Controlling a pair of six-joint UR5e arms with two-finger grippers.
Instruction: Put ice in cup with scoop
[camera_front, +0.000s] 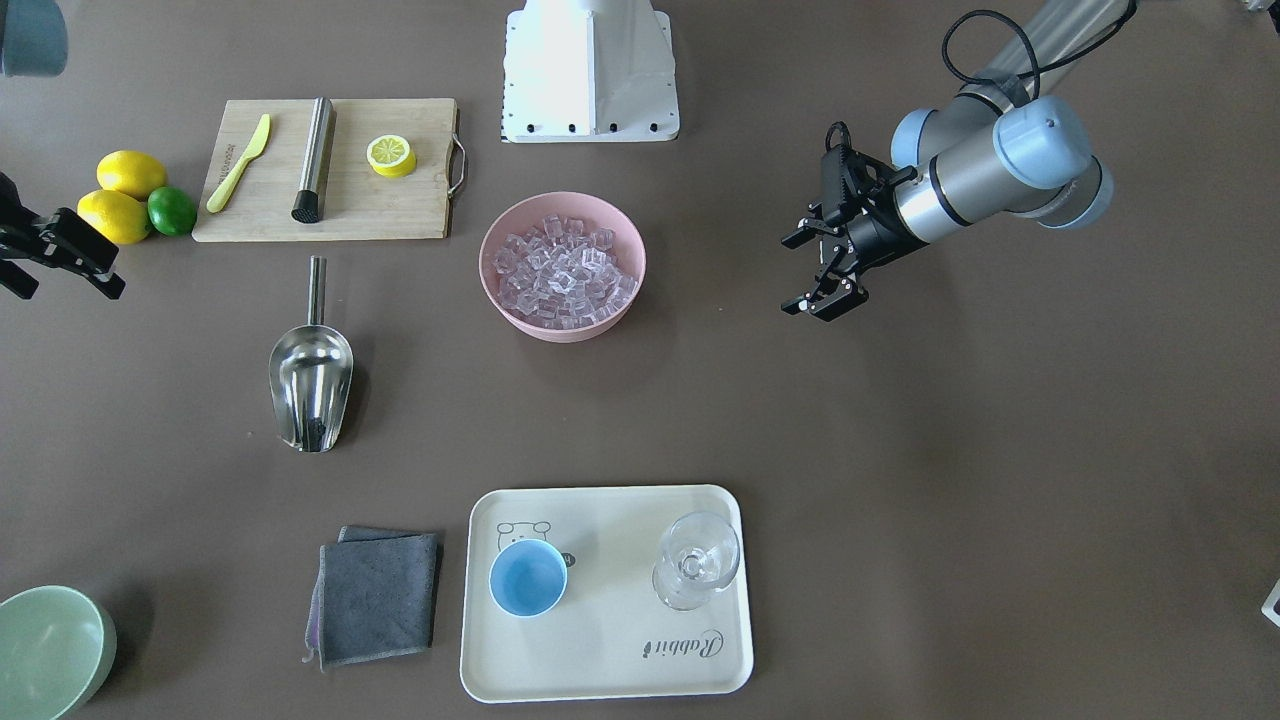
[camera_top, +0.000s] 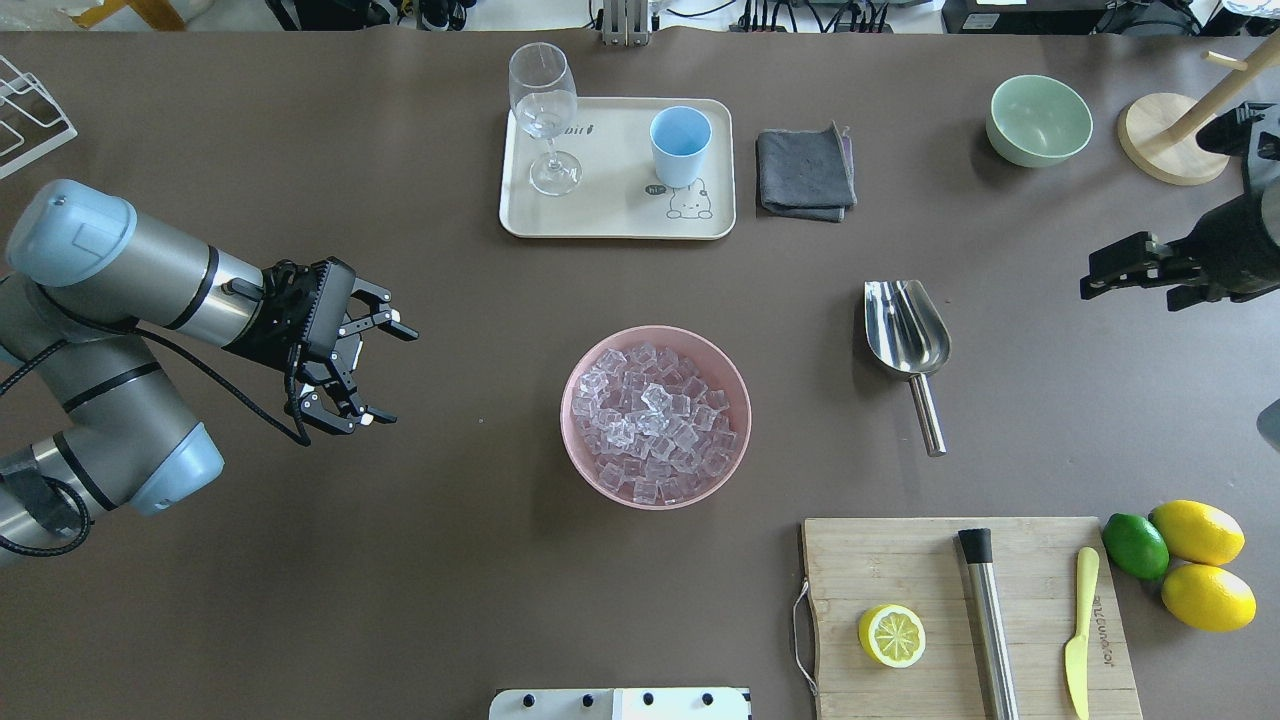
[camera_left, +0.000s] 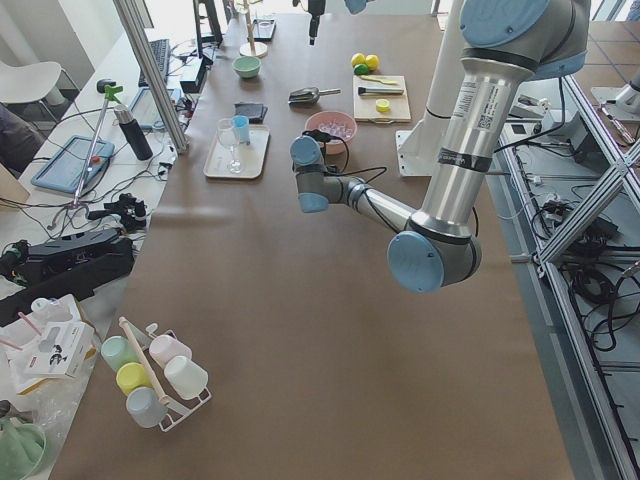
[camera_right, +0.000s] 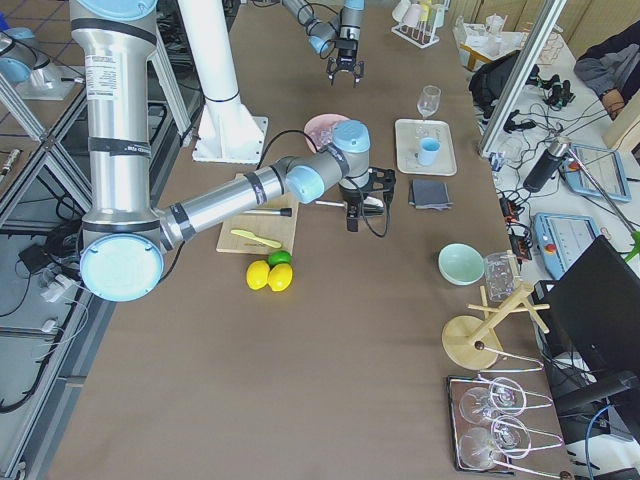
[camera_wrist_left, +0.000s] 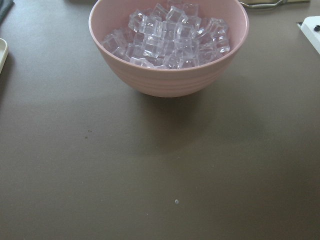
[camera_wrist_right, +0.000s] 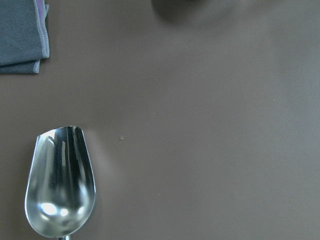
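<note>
Next, my right gripper moves to close around the outer end of the handle (camera_front: 317, 271) of the steel scoop, near the cutting board.
The steel scoop (camera_top: 907, 325) lies flat on the table right of the pink bowl (camera_top: 578, 395), handle toward the robot; it also shows in the front view (camera_front: 310, 385) and the right wrist view (camera_wrist_right: 60, 195). The ice (camera_top: 655, 420) fills the pink bowl, which is close ahead in the left wrist view (camera_wrist_left: 167, 35). The light-blue cup (camera_top: 680, 145) stands upright and empty on the cream tray (camera_top: 610, 215). My left gripper (camera_top: 398, 377) is open and empty, left of the bowl. My right gripper (camera_top: 1130, 297) is open and empty, right of the scoop.
A stemmed glass (camera_top: 543, 110) stands on the tray beside the cup. A grey cloth (camera_top: 805, 170) and a green bowl (camera_top: 1040, 120) lie beyond the scoop. A cutting board (camera_top: 900, 570) holds a lemon half, a steel cylinder and a knife. Lemons and a lime (camera_top: 1135, 545) sit beside it.
</note>
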